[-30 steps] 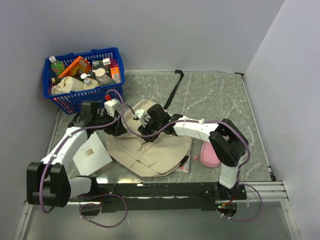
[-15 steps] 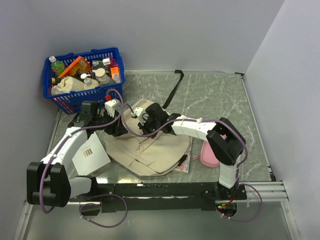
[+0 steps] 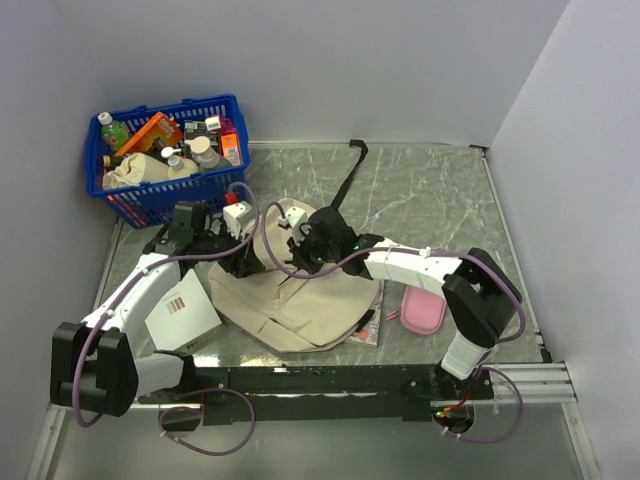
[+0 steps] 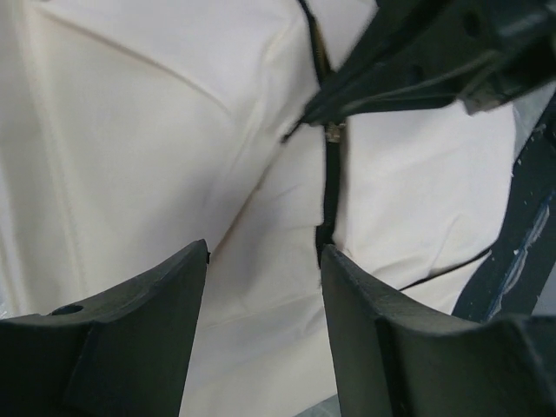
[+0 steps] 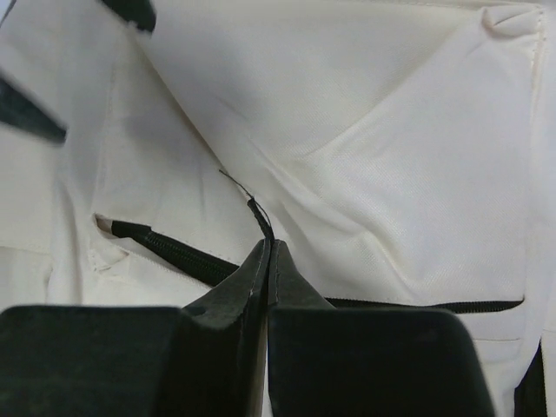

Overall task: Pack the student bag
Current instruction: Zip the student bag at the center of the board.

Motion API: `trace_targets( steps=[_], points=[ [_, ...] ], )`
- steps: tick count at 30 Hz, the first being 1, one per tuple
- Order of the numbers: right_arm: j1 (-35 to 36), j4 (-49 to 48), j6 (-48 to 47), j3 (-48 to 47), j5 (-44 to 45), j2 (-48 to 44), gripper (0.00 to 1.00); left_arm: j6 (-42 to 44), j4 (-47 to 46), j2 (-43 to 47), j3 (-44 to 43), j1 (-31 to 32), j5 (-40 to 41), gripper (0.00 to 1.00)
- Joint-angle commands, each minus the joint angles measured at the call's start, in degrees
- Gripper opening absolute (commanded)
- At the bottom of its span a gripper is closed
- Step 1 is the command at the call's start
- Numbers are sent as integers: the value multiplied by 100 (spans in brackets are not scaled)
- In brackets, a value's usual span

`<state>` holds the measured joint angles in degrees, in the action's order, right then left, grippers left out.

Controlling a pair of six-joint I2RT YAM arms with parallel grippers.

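The bag's fabric hangs in loose folds by the zipper that my right gripper holds, so next my left gripper pinches the zipper's fabric edge (image 4: 340, 224) to keep it steady.
The cream-beige student bag (image 3: 300, 300) lies flat in the middle of the table, its black strap (image 3: 345, 185) trailing to the back. My right gripper (image 5: 269, 245) is shut on the bag's thin black zipper pull cord (image 5: 258, 215), over the black zipper line (image 5: 165, 248). In the top view the right gripper (image 3: 300, 250) sits at the bag's upper part. My left gripper (image 4: 265, 261) is open over the bag's cream fabric (image 4: 156, 130), just left of the right one (image 3: 250, 262), with the zipper (image 4: 330, 182) beside its right finger.
A blue basket (image 3: 165, 160) full of bottles and packets stands at the back left. A white book (image 3: 182, 310) lies left of the bag. A pink pouch (image 3: 422, 310) lies right of it. A thin booklet (image 3: 368, 328) pokes out under the bag's right edge.
My right gripper has risen and shifted slightly toward the back, pulling the zipper cord. My left gripper has moved right, closer onto the bag. The bag's top has shifted a little.
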<state>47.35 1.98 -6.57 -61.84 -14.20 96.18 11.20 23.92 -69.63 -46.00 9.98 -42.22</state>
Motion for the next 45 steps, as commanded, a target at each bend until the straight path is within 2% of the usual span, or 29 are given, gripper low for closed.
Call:
trace_targets(
  steps=[1,9,19,25,31,37,42,43,44,45],
  points=[
    [-121,-576,313,76,241,-214,0,225,16,46,-217,381,-278,61],
    [-367,-690,831,129,110,-82,0,-214,-678,-341,-76,1173,-525,61],
    [-420,-848,1158,225,-373,-64,0,-118,-1363,-798,-58,1419,196,57],
    [-464,-918,1272,296,-426,-170,0,128,-1109,-965,-59,1805,38,54],
    [-587,-989,1386,296,-540,-240,0,251,-1092,-992,12,1938,196,37],
    [-604,-919,1421,252,-663,-266,0,286,-1275,-1000,29,1973,617,31],
    [-683,-857,1430,208,-716,-293,0,427,-1329,-1027,135,1990,943,15],
    [-692,-831,1422,173,-707,-276,0,444,-1320,-1027,135,1999,935,5],
    [-718,-805,1413,155,-690,-267,0,453,-1294,-1009,144,2034,943,1],
    [-745,-778,1404,138,-646,-258,0,453,-1276,-1009,126,2043,935,1]
  ],
)
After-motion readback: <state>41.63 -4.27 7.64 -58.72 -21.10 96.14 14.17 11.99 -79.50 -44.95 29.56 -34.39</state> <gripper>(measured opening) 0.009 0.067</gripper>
